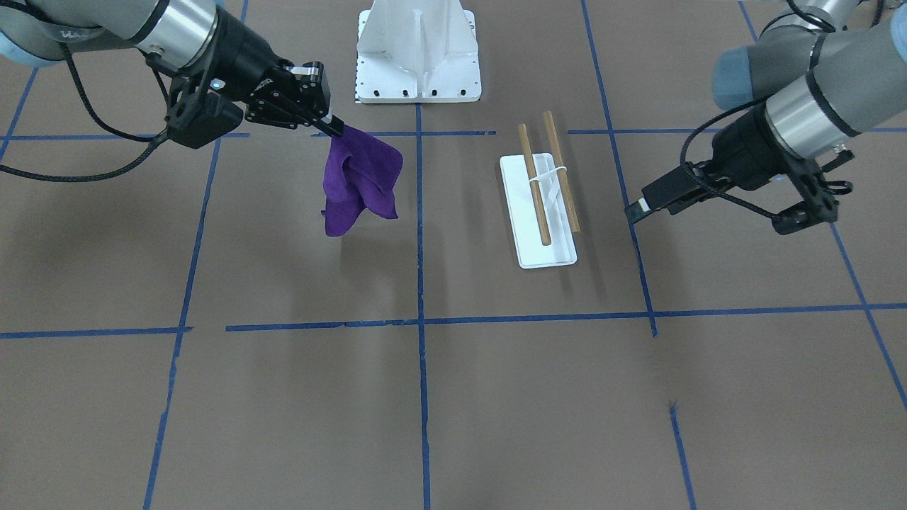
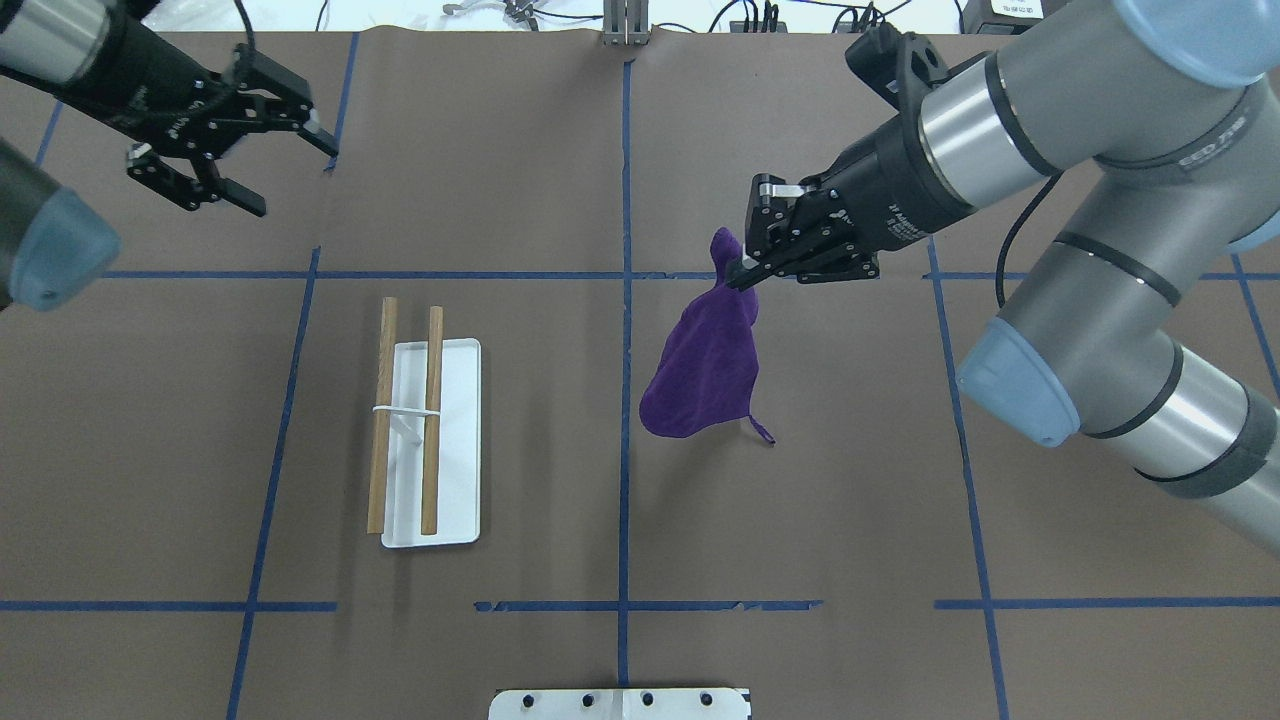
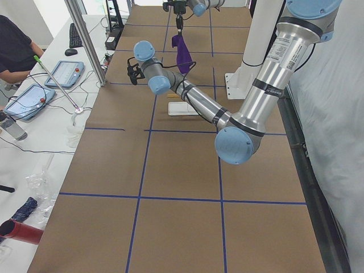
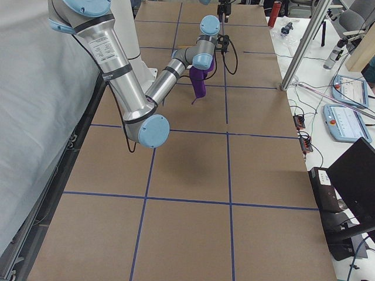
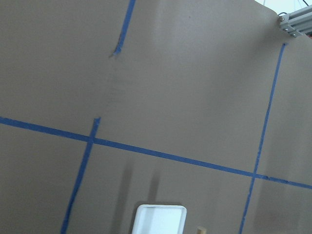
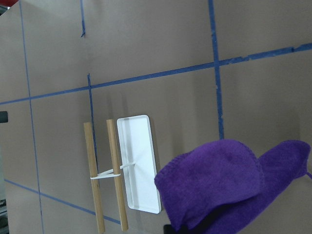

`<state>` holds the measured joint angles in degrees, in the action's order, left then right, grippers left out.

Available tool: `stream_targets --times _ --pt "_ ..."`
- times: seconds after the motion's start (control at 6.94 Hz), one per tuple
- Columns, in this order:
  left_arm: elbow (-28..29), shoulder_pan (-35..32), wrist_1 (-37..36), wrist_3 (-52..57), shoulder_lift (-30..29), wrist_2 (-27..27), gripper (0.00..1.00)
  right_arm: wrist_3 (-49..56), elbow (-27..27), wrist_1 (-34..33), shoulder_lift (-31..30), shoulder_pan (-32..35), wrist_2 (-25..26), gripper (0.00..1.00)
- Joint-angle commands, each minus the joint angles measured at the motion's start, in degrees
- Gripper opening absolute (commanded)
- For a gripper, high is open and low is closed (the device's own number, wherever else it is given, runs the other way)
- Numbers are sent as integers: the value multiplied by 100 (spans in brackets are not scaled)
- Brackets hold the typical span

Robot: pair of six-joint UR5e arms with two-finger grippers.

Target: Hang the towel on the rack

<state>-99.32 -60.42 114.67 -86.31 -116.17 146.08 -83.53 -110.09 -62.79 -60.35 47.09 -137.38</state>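
Next, I move my left gripper to the hanging purple towel's upper half (image 1: 353,174), slightly below my right gripper, and close it there.
The deep purple towel (image 2: 705,370) hangs bunched from my right gripper (image 2: 740,272), which is shut on its top corner and holds it clear above the table, to the right of the centre line. It also shows in the front view (image 1: 358,180) and in the right wrist view (image 6: 219,180). The rack (image 2: 455,440), a white tray base with two parallel wooden rods (image 2: 432,420), stands bare on the table's left half; it also shows in the front view (image 1: 545,251). My left gripper (image 2: 290,175) is open and empty, held above the table beyond the rack's far end.
The white robot pedestal (image 1: 418,57) stands at the robot's edge of the table. Blue tape lines (image 2: 625,400) cross the brown table. In the left side view, operators' tablets (image 3: 62,74) lie on a side bench.
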Motion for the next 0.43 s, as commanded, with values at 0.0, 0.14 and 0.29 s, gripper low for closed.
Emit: stream_targets --times 0.0,0.14,0.29 --pt "18 687 73 -962 -396 8 100 1018 32 -5 137 -296 307 0" --pt "175 916 326 -1366 -580 0 100 1170 32 -5 172 -445 543 0" --pt "437 1031 615 -1814 -834 -9 100 1172 40 -5 216 -525 667 0"
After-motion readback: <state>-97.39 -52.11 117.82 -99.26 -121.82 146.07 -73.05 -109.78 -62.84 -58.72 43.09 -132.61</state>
